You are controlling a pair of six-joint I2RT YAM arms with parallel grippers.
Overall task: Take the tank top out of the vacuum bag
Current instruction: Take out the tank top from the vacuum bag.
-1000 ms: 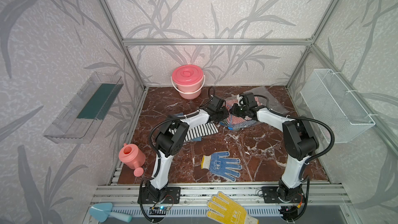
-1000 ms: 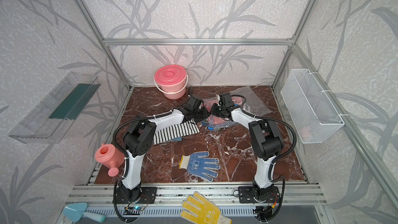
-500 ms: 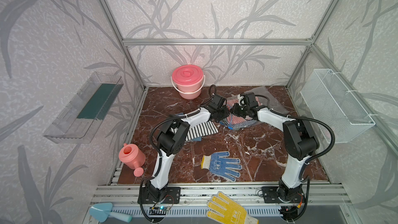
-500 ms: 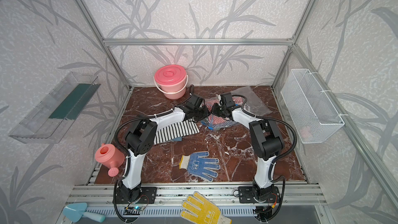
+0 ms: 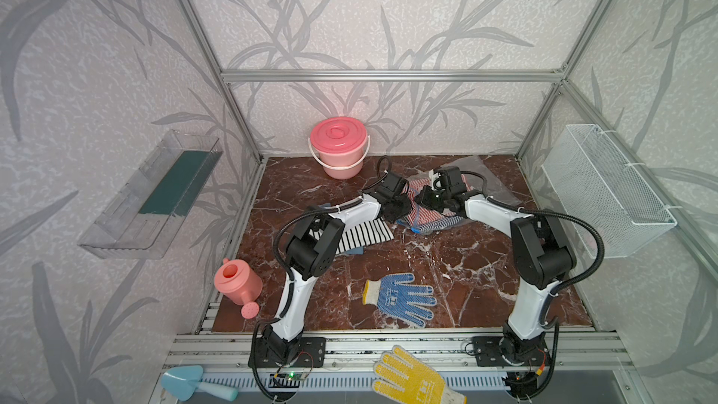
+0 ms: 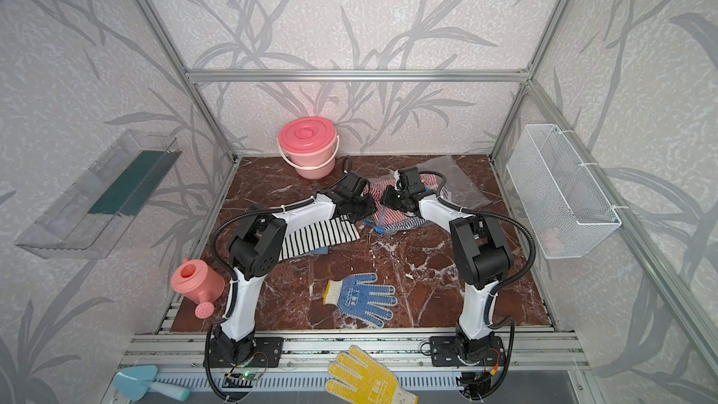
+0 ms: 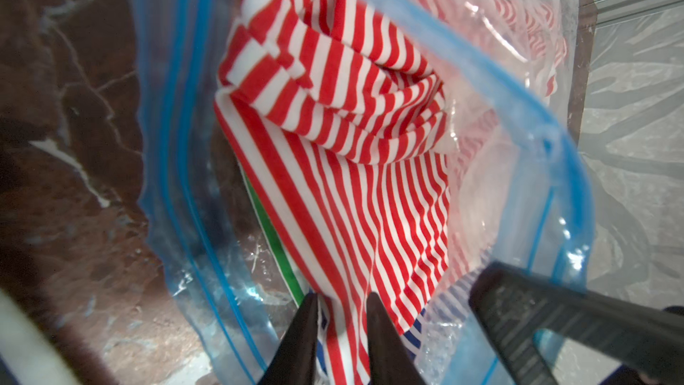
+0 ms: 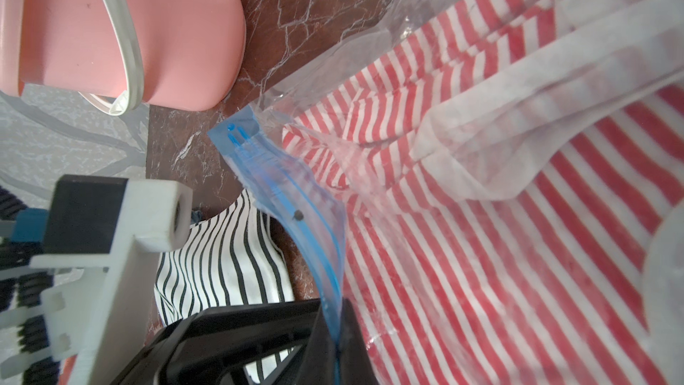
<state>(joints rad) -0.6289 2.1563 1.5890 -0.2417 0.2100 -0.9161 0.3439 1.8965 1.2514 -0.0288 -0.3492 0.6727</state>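
The left gripper has the tank top's red-and-white cloth (image 7: 349, 306) between its fingers, so next it should pull that cloth out of the bag while the right gripper holds the bag's blue edge.
The vacuum bag (image 5: 493, 184) lies crinkled at the back right of the marble floor, its blue zip strip (image 7: 481, 68) lifted so the mouth gapes. The red-and-white striped tank top (image 7: 351, 105) sits bunched inside the mouth. My left gripper (image 7: 342, 300) reaches into the opening and is part open around the tank top's near edge. My right gripper (image 8: 335, 312) is shut on the bag's zip strip (image 8: 296, 198), holding that lip up. In both top views the grippers meet tip to tip over the bag, the left gripper (image 5: 404, 207) beside the right gripper (image 5: 421, 200).
More cloth with green and blue stripes (image 7: 285, 264) lies under the tank top. A black-and-white striped cloth (image 5: 361, 235) lies under my left arm. A pink bucket (image 5: 338, 147) stands behind, a blue glove (image 5: 402, 299) in front, a pink watering can (image 5: 237, 285) front left, and a wire basket (image 5: 606, 192) hangs on the right wall.
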